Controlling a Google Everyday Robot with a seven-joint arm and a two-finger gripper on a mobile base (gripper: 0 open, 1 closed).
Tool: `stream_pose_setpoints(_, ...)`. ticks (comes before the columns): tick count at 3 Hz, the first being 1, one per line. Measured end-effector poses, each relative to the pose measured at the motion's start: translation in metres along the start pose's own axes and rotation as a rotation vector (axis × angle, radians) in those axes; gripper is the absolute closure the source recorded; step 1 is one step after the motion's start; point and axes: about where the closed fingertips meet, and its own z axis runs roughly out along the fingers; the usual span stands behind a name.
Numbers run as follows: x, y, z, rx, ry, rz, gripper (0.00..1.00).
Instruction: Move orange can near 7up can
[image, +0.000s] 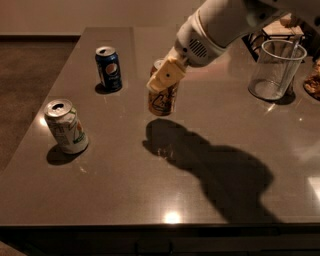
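Note:
Next, my gripper lets go of the orange can on the table (109, 147) close beside the 7up can, on its side facing the middle of the table.
The orange can (161, 101), orange-tan with dark cursive lettering, hangs a little above the middle of the table, with its shadow below and in front of it. My gripper (165, 82) reaches in from the upper right and is shut on the can's upper part; one tan finger (166, 75) covers the can's front. The 7up can (66, 126), white with green markings and a silver top, stands upright near the table's left edge, well to the left of and nearer than the orange can.
A dark blue Pepsi can (108, 68) stands at the back left, left of the orange can. A clear glass cup (274, 70) stands at the right. The table (150, 200) drops off at its left and front edges.

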Motion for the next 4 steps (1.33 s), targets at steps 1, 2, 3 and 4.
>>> stream_pose_setpoints(1, -0.017, 0.033, -0.002, -0.031, -0.009, -0.085, 1.00)
stream_pose_setpoints(2, -0.022, 0.063, 0.015, -0.057, 0.021, -0.154, 1.00)
stream_pose_setpoints(3, -0.020, 0.085, 0.036, -0.086, 0.054, -0.191, 1.00)
stream_pose_setpoints(4, -0.019, 0.105, 0.054, -0.118, 0.076, -0.222, 1.00)
